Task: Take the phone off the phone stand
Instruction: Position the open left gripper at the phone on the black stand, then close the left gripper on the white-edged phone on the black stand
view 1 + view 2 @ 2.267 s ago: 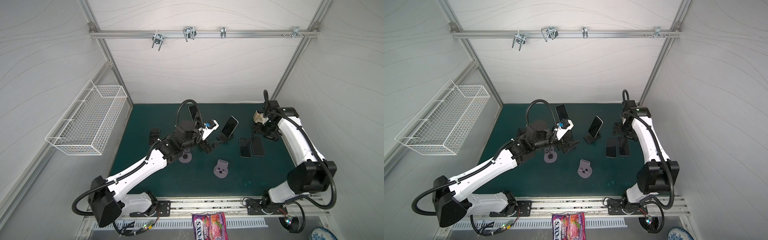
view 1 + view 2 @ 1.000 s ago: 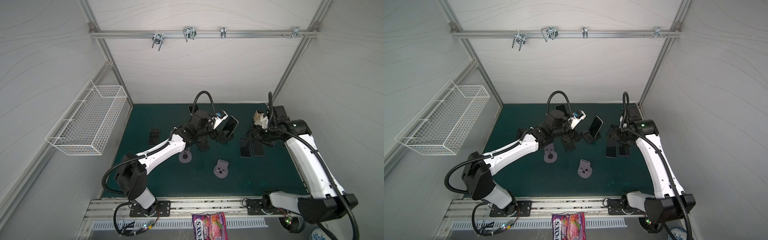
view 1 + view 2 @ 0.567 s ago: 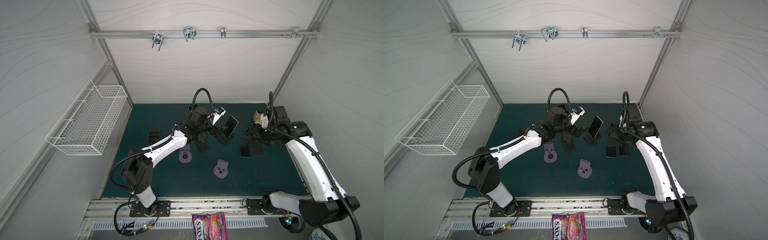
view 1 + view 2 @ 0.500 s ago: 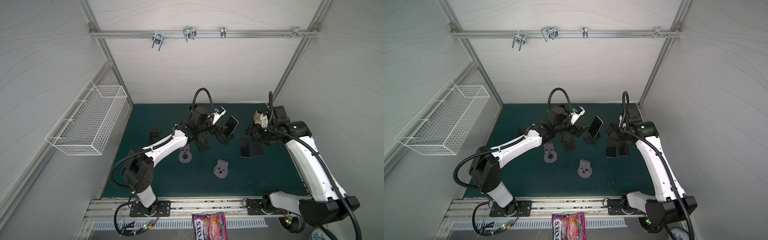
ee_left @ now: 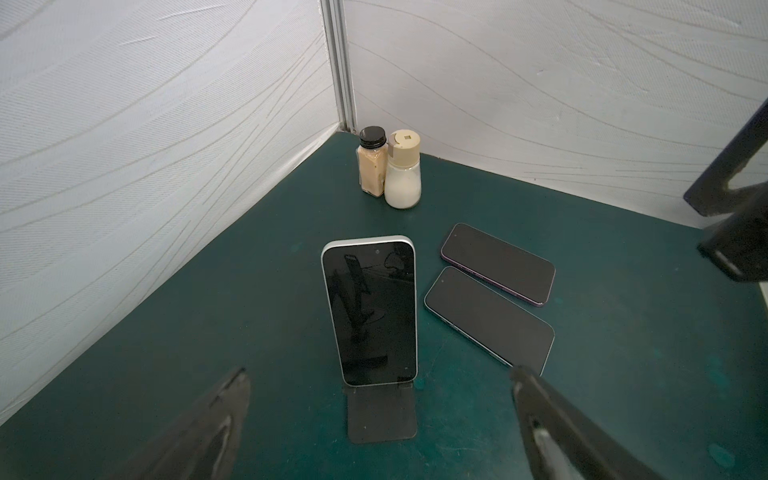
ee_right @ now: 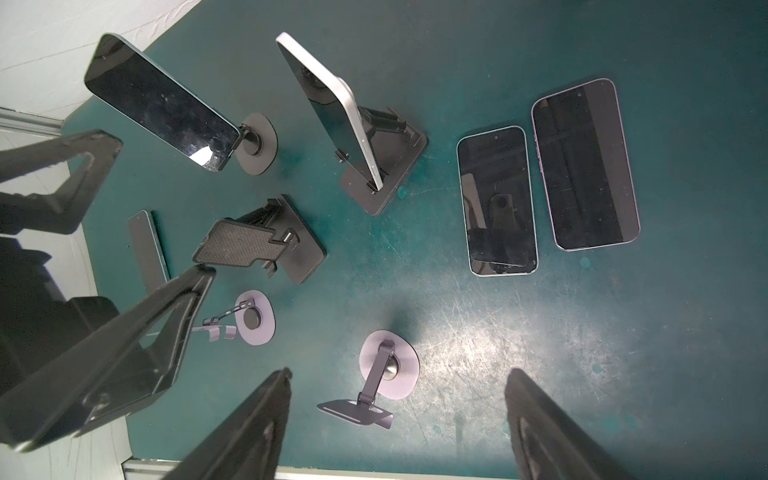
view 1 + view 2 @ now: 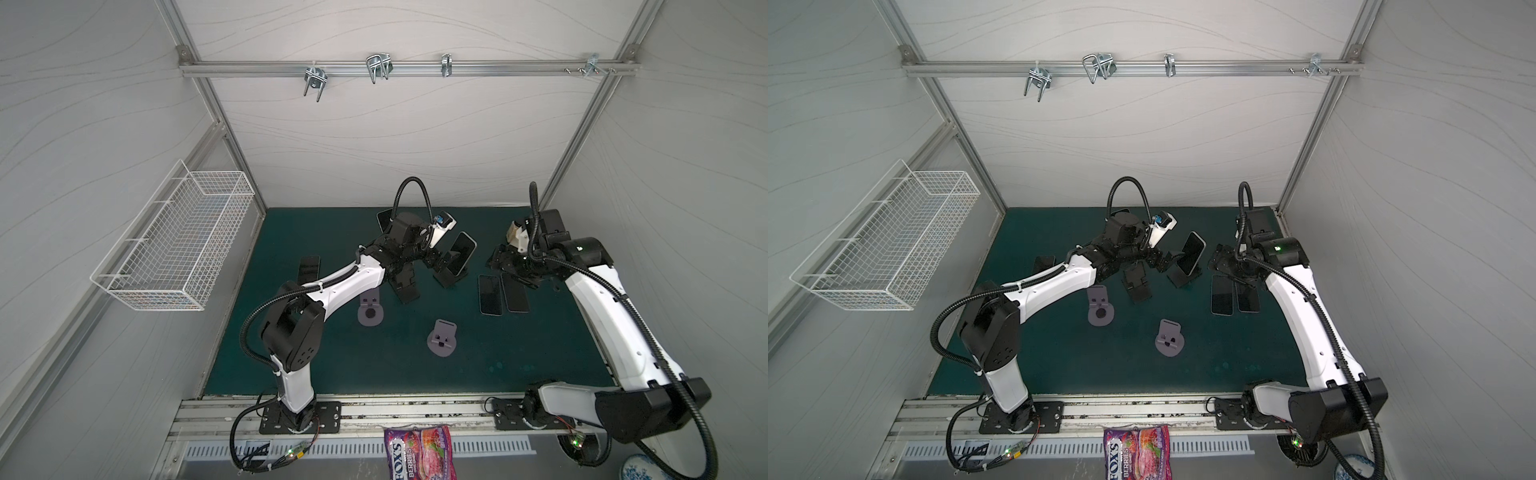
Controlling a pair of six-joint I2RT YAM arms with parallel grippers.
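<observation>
The white-edged phone will be gripped by my left gripper across the middle of the white-edged phone's long sides [image 7: 469, 252] [image 5: 415, 304], above the base plate of the black folding phone stand.
A white-edged phone [image 5: 370, 311] leans upright on a black folding phone stand [image 5: 382, 411] mid-mat, seen in both top views [image 7: 461, 257] [image 7: 1192, 253] and edge-on in the right wrist view [image 6: 332, 108]. My left gripper [image 5: 379, 376] is open and faces the screen, its fingers either side of the stand's base plate and clear of the phone; in a top view it sits just left of the phone [image 7: 436, 259]. My right gripper [image 6: 399, 374] is open and empty, held above the mat to the right of the phone [image 7: 505, 262].
Two phones [image 7: 490, 295] [image 7: 515, 293] lie flat right of the stand. An empty black stand [image 7: 405, 286], two purple stands [image 7: 370, 309] [image 7: 442, 338], a flat phone [image 7: 309, 268] and another phone on a round stand [image 6: 158, 104] sit nearby. Two bottles [image 5: 390, 170] stand in the corner.
My left arm has swung in from the left and now faces the phone on the stand. My right arm is still near the back corner and its jaws have spread a little.
</observation>
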